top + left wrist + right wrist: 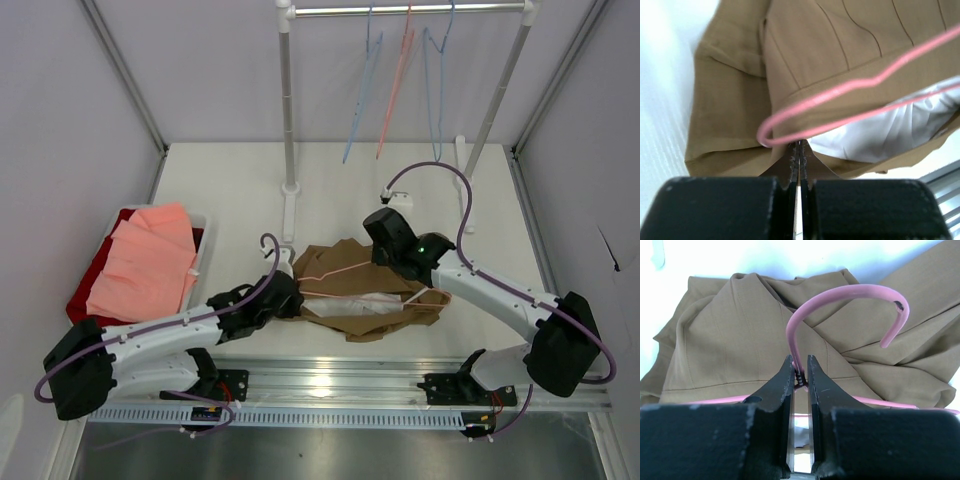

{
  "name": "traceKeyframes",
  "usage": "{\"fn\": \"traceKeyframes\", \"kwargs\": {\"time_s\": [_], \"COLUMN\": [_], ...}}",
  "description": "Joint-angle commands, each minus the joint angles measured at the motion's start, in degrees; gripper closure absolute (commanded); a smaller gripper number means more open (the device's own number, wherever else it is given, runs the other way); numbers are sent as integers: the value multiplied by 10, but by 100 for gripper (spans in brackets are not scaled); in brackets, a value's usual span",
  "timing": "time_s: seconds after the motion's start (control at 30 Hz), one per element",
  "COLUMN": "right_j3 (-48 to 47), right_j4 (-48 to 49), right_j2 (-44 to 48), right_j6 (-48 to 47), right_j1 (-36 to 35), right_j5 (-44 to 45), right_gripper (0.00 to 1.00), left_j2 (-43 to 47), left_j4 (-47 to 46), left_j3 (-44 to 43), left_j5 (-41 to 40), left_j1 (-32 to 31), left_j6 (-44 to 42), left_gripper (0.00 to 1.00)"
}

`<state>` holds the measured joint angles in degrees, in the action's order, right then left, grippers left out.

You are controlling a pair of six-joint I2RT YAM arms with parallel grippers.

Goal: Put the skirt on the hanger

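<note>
The hanger's corner sticks out beyond the fingers of the robot's left gripper, so that gripper should open, grab the white loop inside the skirt's opening (817,144) and pull it past that corner.
The tan-brown skirt (360,290) lies crumpled on the white table between the two arms, with its white lining (900,125) showing at the opening. The pale-pink hanger (335,272) lies on top of it. My left gripper (290,300) is at the skirt's left edge; in the left wrist view it (799,147) is shut on the skirt (730,100) just below the hanger's left corner (765,135). My right gripper (385,250) is shut on the hanger's twisted neck (800,374), just under the hook (840,292), over the skirt (730,340).
A clothes rack stands at the back, its post (289,120) close behind the skirt, with thin blue hangers (372,60) and a pink one (400,70) on its bar. A bin (203,240) at the left holds a salmon-pink garment (150,260) over red cloth. A metal rail (330,385) runs along the near edge.
</note>
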<state>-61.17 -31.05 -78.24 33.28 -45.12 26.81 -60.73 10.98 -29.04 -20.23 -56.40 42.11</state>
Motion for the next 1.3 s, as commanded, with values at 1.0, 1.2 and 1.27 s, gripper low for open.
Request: {"fn": "traceKeyframes", "kwargs": {"time_s": [1.0, 1.2, 1.27], "right_j3": [1, -1, 0], "right_j4": [-5, -6, -5], "right_j2": [5, 3, 4], "right_j6": [6, 4, 4], "right_j1": [-17, -16, -17], "right_j5": [33, 33, 33], "right_gripper": [100, 100, 100], "left_j2": [-83, -130, -148], "left_j4": [47, 53, 45], "left_j3": [-89, -103, -104], "left_j5": [34, 20, 14], "left_j1": [-53, -59, -61], "left_j6": [-56, -50, -54], "left_gripper": [66, 62, 59]}}
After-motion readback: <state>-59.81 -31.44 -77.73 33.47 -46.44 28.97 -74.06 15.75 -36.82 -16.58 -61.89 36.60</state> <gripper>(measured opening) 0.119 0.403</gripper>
